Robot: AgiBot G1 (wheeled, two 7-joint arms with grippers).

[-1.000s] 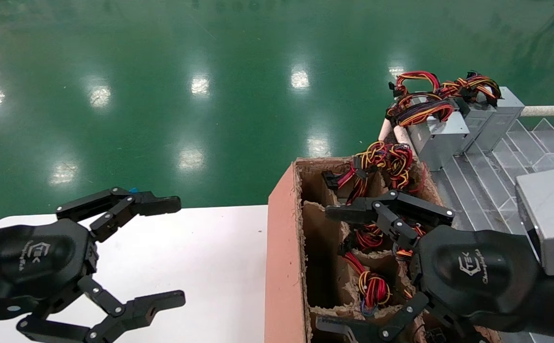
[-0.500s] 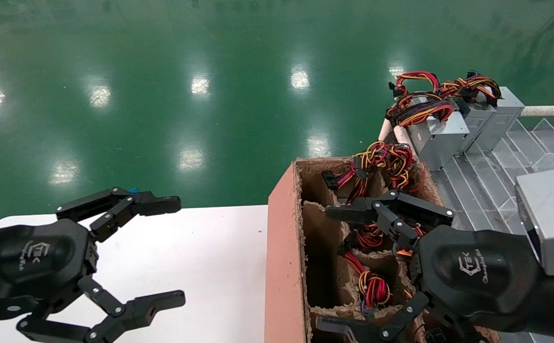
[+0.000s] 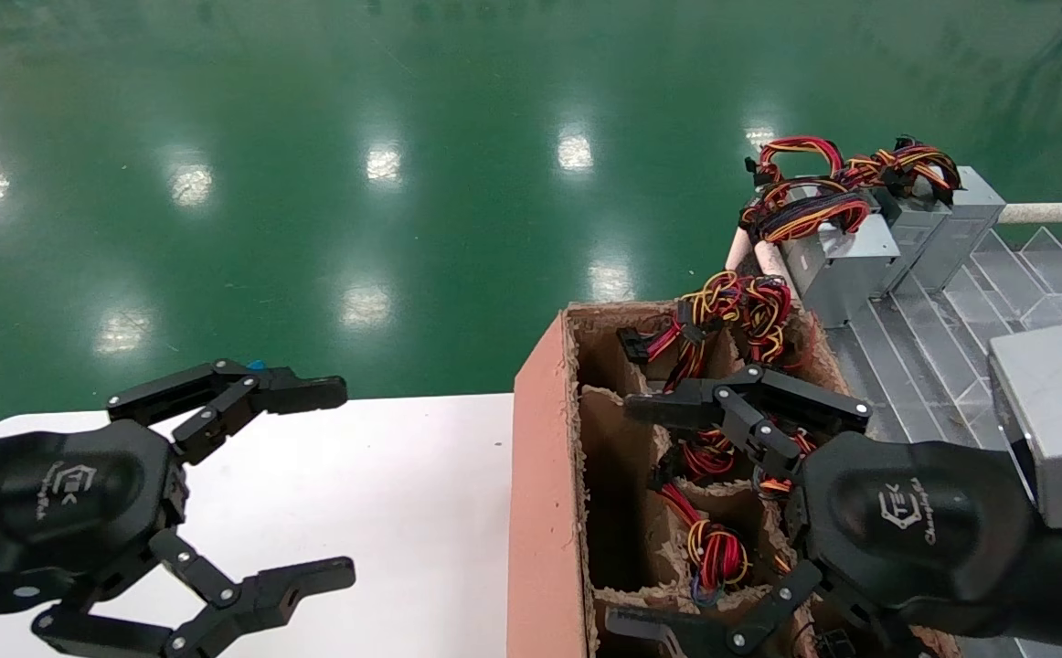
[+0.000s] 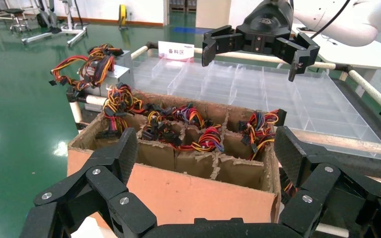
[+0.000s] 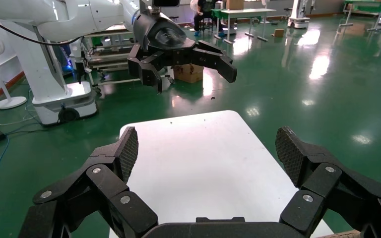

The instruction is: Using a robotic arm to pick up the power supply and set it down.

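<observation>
The loops (image 3: pixel 727 295) of the wire bundle sticking up from the middle compartment at the cardboard box's far end will be gripped by my right gripper.
Three grey power supply boxes (image 3: pixel 846 260) with red, yellow and black wire bundles stand at the back right. More wire bundles (image 3: pixel 718 553) (image 4: pixel 206 139) stick up from the compartments of a brown cardboard box (image 3: pixel 545 475) (image 4: pixel 188 191); whatever lies beneath them is hidden. My right gripper (image 3: pixel 624 516) (image 5: pixel 206 148) hangs open over the box's compartments, holding nothing; it also shows far off as the right gripper (image 4: pixel 253 54). My left gripper (image 3: pixel 341 484) (image 4: pixel 206 148) is open above the white table (image 3: pixel 403 475) (image 5: pixel 203 163), facing the box's side; across the table it shows as the left gripper (image 5: pixel 188 69).
A clear plastic divided tray (image 3: pixel 942 356) (image 4: pixel 258 94) lies on a pipe rack right of the cardboard box. The grey camera housing on my right arm shows at the right edge. Green floor lies beyond the table.
</observation>
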